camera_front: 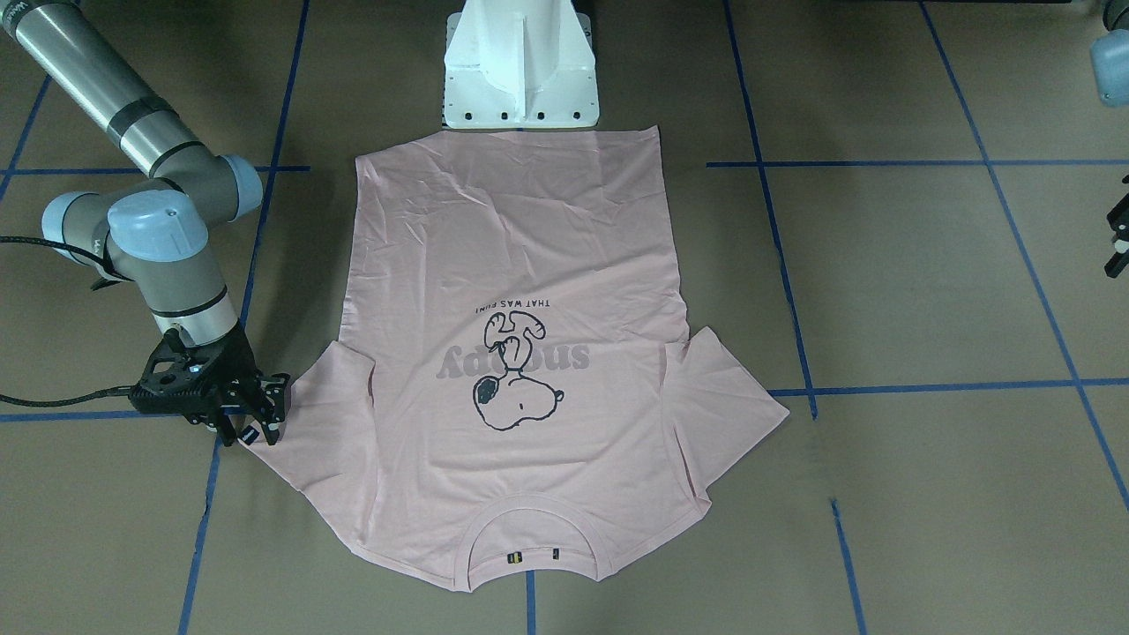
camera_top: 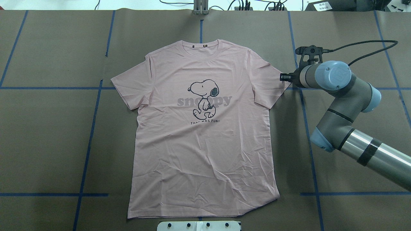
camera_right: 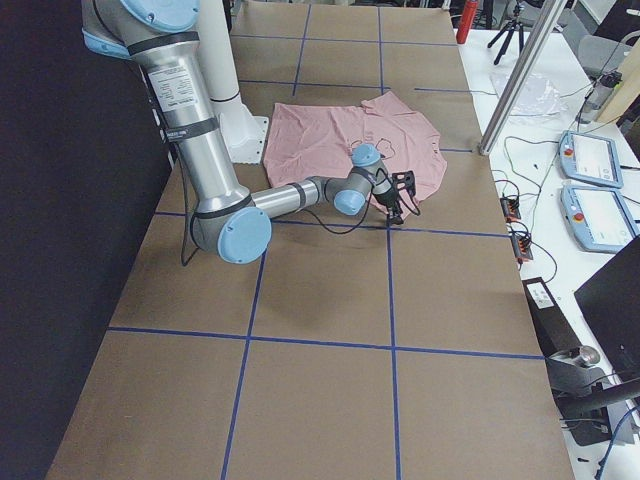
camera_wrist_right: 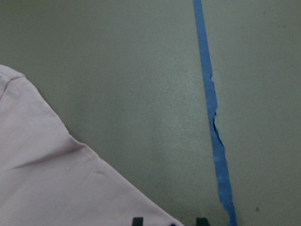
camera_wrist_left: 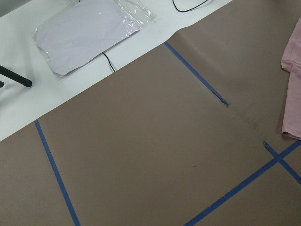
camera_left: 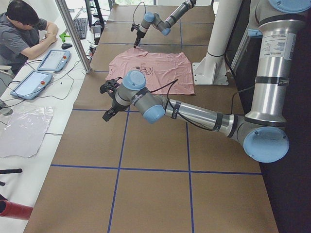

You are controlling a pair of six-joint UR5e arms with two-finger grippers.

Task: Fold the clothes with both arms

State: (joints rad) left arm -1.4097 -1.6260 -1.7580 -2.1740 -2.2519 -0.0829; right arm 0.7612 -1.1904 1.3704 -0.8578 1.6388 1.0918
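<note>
Next, I close my right gripper on the sleeve's tip, so that I can fold the sleeve over onto the T-shirt's front, toward the printed dog's head [camera_front: 428, 425].
The pale pink T-shirt [camera_top: 205, 134] lies flat and print-up on the brown table, its collar [camera_top: 201, 48] on the far side from the robot's base. My right gripper [camera_top: 284, 77] is low at the tip of the shirt's sleeve [camera_front: 309, 414]. In the right wrist view its two fingertips [camera_wrist_right: 137, 220] stand apart at the bottom edge, with the sleeve's corner [camera_wrist_right: 56, 179] reaching in between them, and it is closing on the corner. My left gripper [camera_left: 108, 114] hovers over bare table well clear of the other sleeve [camera_wrist_left: 292, 84]. Only a sliver of it shows at the front view's edge [camera_front: 1118, 234], and I cannot tell its state.
The white pedestal base [camera_front: 520, 70] stands just behind the shirt's hem. Blue tape lines [camera_top: 86, 154] cross the brown table cover. A person [camera_left: 22, 34] sits at the side bench with tablets [camera_left: 52, 59] and a plastic sleeve of paper [camera_wrist_left: 89, 33].
</note>
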